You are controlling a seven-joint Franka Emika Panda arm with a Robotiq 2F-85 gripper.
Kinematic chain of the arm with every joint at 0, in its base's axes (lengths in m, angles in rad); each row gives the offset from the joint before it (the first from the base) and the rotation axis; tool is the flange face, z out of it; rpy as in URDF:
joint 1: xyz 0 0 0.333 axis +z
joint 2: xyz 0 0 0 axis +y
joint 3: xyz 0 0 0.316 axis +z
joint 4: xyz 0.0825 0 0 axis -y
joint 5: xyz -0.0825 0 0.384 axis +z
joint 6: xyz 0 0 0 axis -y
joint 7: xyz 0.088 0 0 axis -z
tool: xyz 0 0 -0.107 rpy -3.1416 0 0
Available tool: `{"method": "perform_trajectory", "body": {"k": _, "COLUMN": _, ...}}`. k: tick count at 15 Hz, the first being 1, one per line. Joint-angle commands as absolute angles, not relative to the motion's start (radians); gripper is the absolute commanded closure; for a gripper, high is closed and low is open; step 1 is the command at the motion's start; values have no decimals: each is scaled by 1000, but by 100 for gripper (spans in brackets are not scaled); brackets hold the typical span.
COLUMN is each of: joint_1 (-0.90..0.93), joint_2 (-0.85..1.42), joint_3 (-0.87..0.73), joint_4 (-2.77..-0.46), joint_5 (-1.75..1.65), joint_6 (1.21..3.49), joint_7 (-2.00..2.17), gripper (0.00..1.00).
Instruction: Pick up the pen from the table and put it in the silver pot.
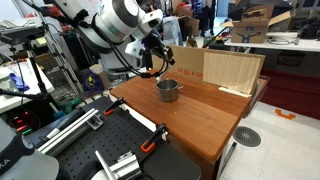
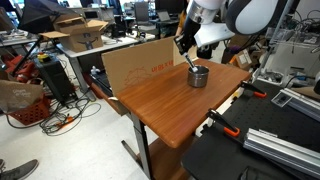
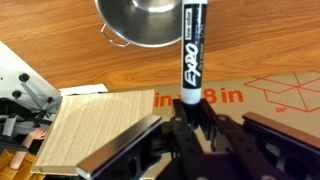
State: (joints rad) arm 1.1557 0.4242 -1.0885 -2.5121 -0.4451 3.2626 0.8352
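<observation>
The pen, now angled down over the pot's rim, will be let go by my gripper inside the silver pot (image 1: 170,87) (image 3: 166,30), so that it leans on the pot's rim on the side toward the cardboard sheet.
My gripper (image 3: 190,108) is shut on the pen (image 3: 193,50), a black Expo marker with a white end, which points away from the wrist camera toward the silver pot (image 3: 148,22). In the wrist view the marker's tip lies over the pot's rim at the top of the frame. In both exterior views the gripper (image 1: 161,68) (image 2: 184,52) hovers just above the small steel pot (image 1: 168,90) (image 2: 199,76), which stands on the reddish-brown table (image 1: 200,120) (image 2: 170,110). The pen shows as a thin white-ended stick (image 2: 188,62) angled down at the pot.
A pale plywood board (image 1: 232,70) stands upright at the table's back edge next to a cardboard sheet (image 2: 140,64) printed "8 in" (image 3: 270,95). Clamps and metal rails (image 1: 120,160) lie beside the table. Cluttered lab benches surround it.
</observation>
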Motion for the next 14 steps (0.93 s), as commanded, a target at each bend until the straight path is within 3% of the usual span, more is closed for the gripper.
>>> {"method": "perform_trajectory", "body": {"k": 1, "joint_1": 1213, "joint_2": 448, "joint_3": -1155, "joint_4": -2531, "joint_5": -431, "joint_6": 3306, "joint_7": 854, "gripper": 95}}
{"method": "perform_trajectory", "body": {"k": 14, "joint_1": 1165, "joint_2": 468, "joint_3": -1136, "joint_4": -2532, "joint_5": -433, "joint_6": 3300, "joint_7": 852, "gripper": 95}}
